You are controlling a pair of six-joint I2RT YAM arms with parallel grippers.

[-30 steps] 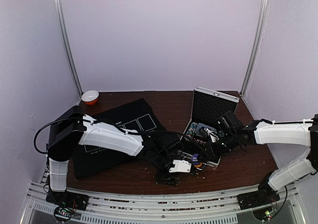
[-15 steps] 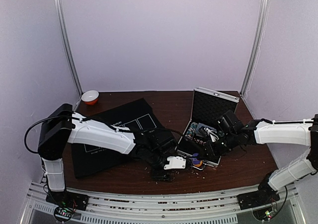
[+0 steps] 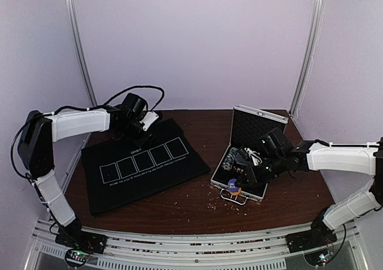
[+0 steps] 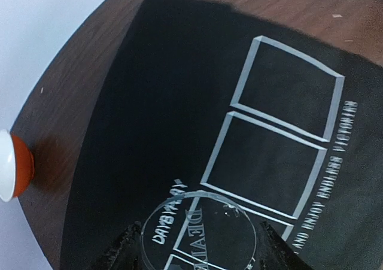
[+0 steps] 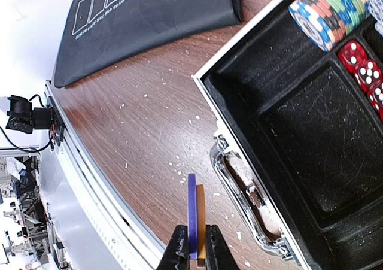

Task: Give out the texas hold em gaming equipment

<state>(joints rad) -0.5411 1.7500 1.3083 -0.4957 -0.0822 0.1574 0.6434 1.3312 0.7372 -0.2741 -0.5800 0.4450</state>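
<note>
The robot's left gripper will release the clear button disc on the black mat (image 3: 139,136) (image 4: 119,158) between the small lettering and the back edge. The clear disc now hovers over the mat.
A clear round button disc (image 4: 200,229) lettered DEALER sits between the two black fingers of my left gripper (image 4: 197,245), which is shut on its rim. That gripper (image 3: 145,125) hovers over the back left of the black mat (image 3: 137,168). My right gripper (image 5: 196,239) is shut on a purple disc (image 5: 191,210) and an orange disc (image 5: 200,219), held edge-on together. They hang just above the wood by the silver case's handle (image 5: 239,180), and show in the top view as the purple and orange discs (image 3: 234,188). A stack of striped poker chips (image 5: 332,9) lies in the case.
The open silver case (image 3: 258,192) stands right of centre, its lid (image 3: 257,129) raised. Red dice (image 5: 362,69) lie in it. An orange-and-white bowl (image 4: 12,165) sits beyond the mat's corner. White crumbs dot the wood. The table's front edge (image 5: 102,180) is near the right gripper.
My left arm has swung from in front of the case to the back left, above the mat. The right arm has stayed put with its two discs.
</note>
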